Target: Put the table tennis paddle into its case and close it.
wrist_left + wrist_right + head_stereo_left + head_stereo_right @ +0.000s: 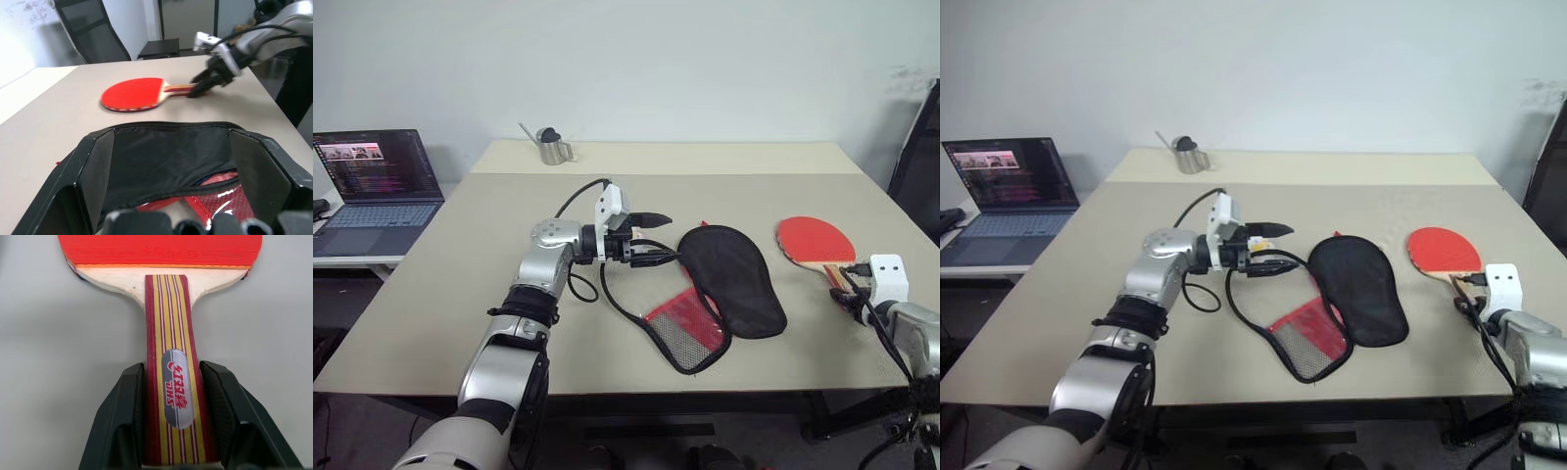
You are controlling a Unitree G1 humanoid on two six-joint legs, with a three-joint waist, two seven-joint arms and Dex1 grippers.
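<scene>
My right gripper holds the grey label, far from the paddle's red head; next I open and grip the handle's upper stripes (170,323) before lifting.
The table tennis paddle (815,240) lies flat at the right of the table (450,294), red face up, its striped handle (171,333) pointing toward me. My right gripper (173,368) is shut on that handle, one finger pressed against each side. The case (734,279) lies mid-table, black side up, with its red lining and mesh pocket (690,328) spread out toward the front. My left gripper (653,240) points level to the right at the case's left rim. It is open, and in the left wrist view its fingers (95,171) flank the black flap (166,156).
An open laptop (377,186) sits on a lower side table at the left. A small metal watering can (551,145) stands at the back of the table. A black chair (915,166) is beyond the table's right edge. A black cable loops beside my left forearm.
</scene>
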